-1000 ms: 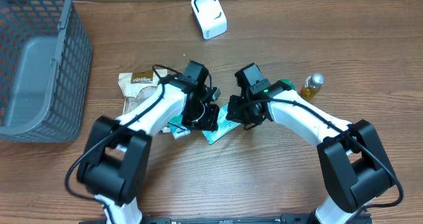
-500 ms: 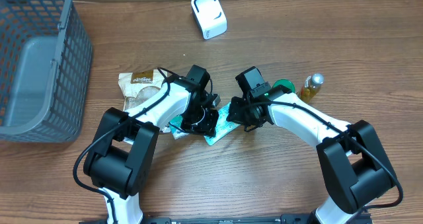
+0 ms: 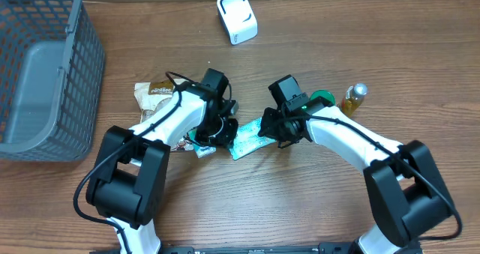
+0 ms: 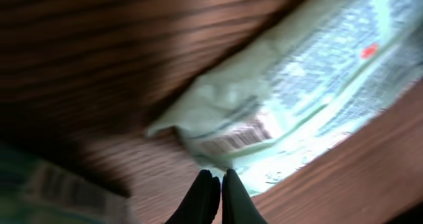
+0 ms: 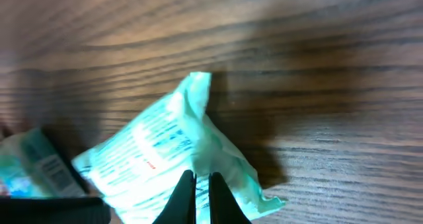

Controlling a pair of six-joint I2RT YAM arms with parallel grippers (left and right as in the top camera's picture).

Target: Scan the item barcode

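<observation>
Next, my left gripper opens, backs away and closes on the packet's far corner (image 4: 182, 113), because its shut fingers only touch the packet's near edge below the barcode.
The item is a flat teal packet (image 3: 245, 139) lying on the wooden table between my two arms. In the left wrist view the packet (image 4: 297, 98) shows a printed barcode (image 4: 231, 139) facing the camera. My left gripper (image 4: 216, 176) is shut, its tips touching the packet's near edge; I cannot tell whether it pinches it. My right gripper (image 5: 201, 179) is pinched on a raised fold of the packet (image 5: 145, 154), whose right corner lifts off the wood. From overhead, the left gripper (image 3: 223, 131) and right gripper (image 3: 271, 128) sit at opposite ends. A white scanner (image 3: 237, 17) stands at the back.
A grey mesh basket (image 3: 45, 67) fills the left side. A brown snack bag (image 3: 155, 94) and a second small teal packet (image 3: 201, 147) lie by my left arm. A small yellow bottle (image 3: 353, 97) and a green object (image 3: 325, 98) stand behind the right arm.
My left gripper has slid left off the teal packet, uncovering more of it. The right arm has stayed almost still.
</observation>
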